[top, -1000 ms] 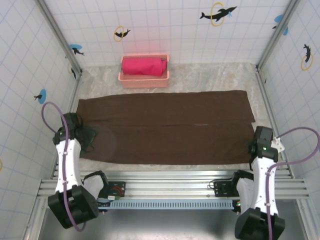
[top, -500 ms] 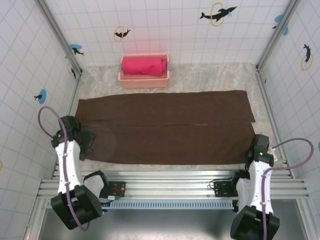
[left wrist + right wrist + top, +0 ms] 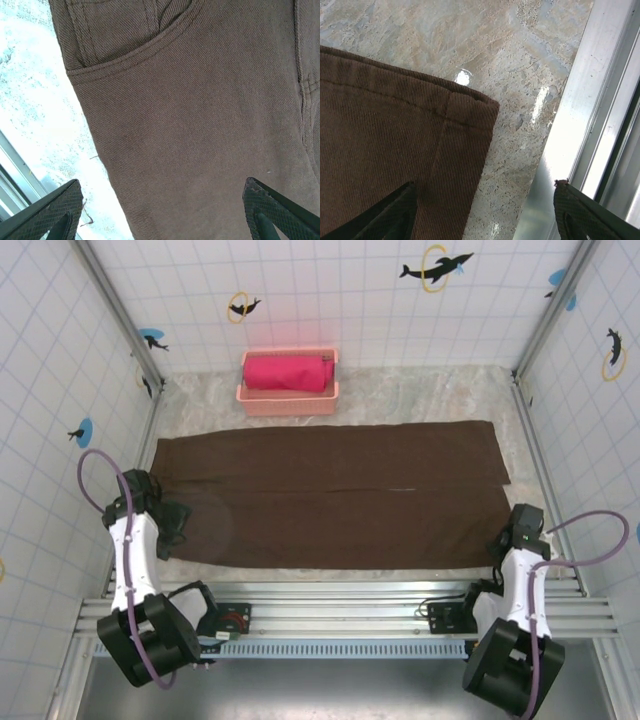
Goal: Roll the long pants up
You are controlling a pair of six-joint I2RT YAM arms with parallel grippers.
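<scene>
I need to reach forward with my right gripper and pinch the leg's edge (image 3: 479, 142) by the hem before folding, because the near pants leg's hem corner lies ahead of that gripper's fingers.
The long pants (image 3: 330, 495) lie flat and spread across the table, dark brown, waist at the left and leg hems at the right. My left gripper (image 3: 176, 522) hovers open over the near waist corner. In the left wrist view the pants (image 3: 200, 125) show a pocket seam, and the gripper (image 3: 162, 220) straddles the fabric's edge with nothing held. My right gripper (image 3: 503, 540) is open low over the near hem corner. In the right wrist view the gripper (image 3: 485, 215) has one finger over the hem of the pants (image 3: 395, 150) and the other over the rail.
A pink basket (image 3: 288, 403) with a bright pink rolled cloth (image 3: 288, 372) stands at the back, just beyond the pants. An aluminium rail (image 3: 580, 115) borders the marble table (image 3: 485, 45) at the right. Tiled walls close in both sides.
The right arm has drawn back towards the near edge and its gripper has dropped over the near hem corner, jaws slightly narrower. The left arm shifted a little towards the left wall.
</scene>
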